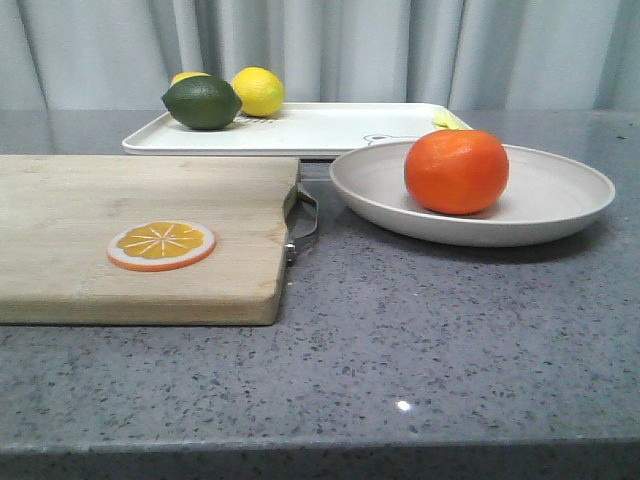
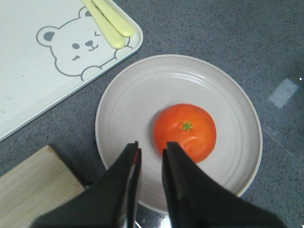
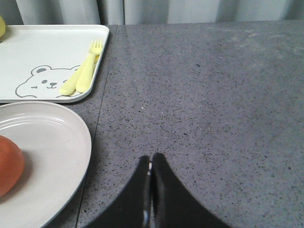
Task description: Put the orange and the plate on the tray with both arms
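Note:
My right gripper is to move next. It should go to the off-white plate's rim [image 1: 597, 178] [image 3: 88, 134], on the side farthest from the wooden cutting board, and close there.
The orange [image 1: 456, 171] sits in the off-white plate [image 1: 560, 190] on the grey counter, right of centre. The white tray [image 1: 330, 128] with the bear drawing lies just behind the plate. Neither gripper shows in the front view. In the left wrist view my left gripper [image 2: 152, 145] hangs above the plate [image 2: 128, 95], beside the orange [image 2: 185, 130], jaws a little apart and empty. In the right wrist view my right gripper [image 3: 151, 156] is shut and empty over bare counter, beside the plate [image 3: 47, 137], with the orange [image 3: 7, 164] at the frame edge.
A wooden cutting board [image 1: 120, 200] with a metal handle [image 1: 305, 215] lies left of the plate and carries a flat orange slice [image 1: 161, 245]. On the tray's far left are an avocado [image 1: 202, 102] and lemons [image 1: 258, 90]. Yellow cutlery [image 3: 83, 71] lies at its right end.

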{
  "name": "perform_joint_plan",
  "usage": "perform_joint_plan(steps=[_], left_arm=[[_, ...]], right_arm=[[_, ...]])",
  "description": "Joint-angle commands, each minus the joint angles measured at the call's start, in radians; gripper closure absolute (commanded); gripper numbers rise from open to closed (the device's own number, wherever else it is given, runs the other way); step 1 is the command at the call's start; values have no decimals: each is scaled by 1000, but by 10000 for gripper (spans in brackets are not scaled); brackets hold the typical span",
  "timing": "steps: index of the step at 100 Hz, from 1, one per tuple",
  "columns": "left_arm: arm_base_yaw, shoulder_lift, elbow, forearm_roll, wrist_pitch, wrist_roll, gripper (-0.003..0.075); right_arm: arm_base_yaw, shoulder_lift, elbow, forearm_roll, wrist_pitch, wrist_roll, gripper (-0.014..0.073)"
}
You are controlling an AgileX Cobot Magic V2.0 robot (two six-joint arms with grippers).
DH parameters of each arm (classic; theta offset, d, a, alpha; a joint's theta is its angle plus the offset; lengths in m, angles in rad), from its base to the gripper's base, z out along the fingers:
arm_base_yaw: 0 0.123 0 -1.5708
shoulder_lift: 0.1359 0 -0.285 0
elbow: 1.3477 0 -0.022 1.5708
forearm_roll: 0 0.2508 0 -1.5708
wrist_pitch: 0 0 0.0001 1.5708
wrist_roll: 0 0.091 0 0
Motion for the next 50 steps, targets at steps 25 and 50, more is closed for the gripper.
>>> perform_joint_plan(steps=[25,50], left_arm=[[5,-300,248,37,-130,-11,739],[5,-553,498,72,-210,-59,739]], right_arm=[[30,2,-39,-10,-28,-2,652],[56,42,-100,-10,90,-3,652]])
